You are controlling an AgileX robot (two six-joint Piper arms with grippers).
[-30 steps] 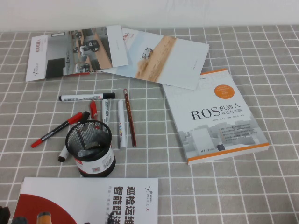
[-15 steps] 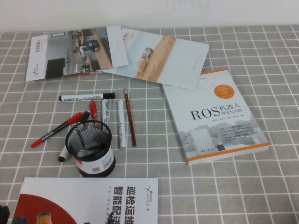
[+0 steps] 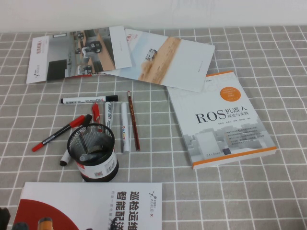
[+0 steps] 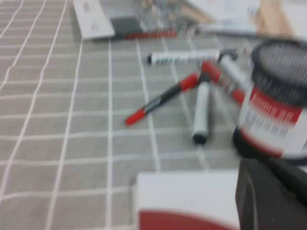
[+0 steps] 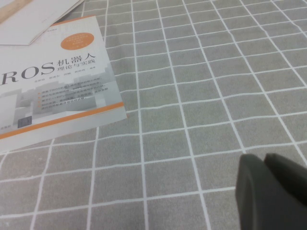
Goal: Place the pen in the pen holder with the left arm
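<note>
My left gripper next takes hold of the pen at the black body [image 3: 61, 132] [image 4: 168, 96], close to the pen's red cap.
The pen [image 3: 60, 133], black with a red cap and red tail, lies flat on the checked cloth left of the pen holder [image 3: 92, 158], a black mesh cup with a white-and-red label band. Both show in the left wrist view, the pen [image 4: 163, 98] apart from the holder [image 4: 276, 100]. My left gripper [image 4: 261, 165] hangs over the white-and-red booklet, short of both, fingers together and empty. Only a dark edge of the left arm [image 3: 4, 216] shows at the near left corner. My right gripper [image 5: 263, 160] is shut and empty over bare cloth.
A white marker with a black cap [image 3: 88, 100], a grey marker [image 3: 68, 155], white pens [image 3: 124, 127] and a dark-red pencil [image 3: 133, 122] lie around the holder. The ROS book [image 3: 223, 120] lies to the right, brochures [image 3: 76, 52] at the back, a booklet [image 3: 91, 206] in front.
The dark edge of the left arm at the near left corner has shifted slightly. The pen, the holder and everything else on the cloth have not moved.
</note>
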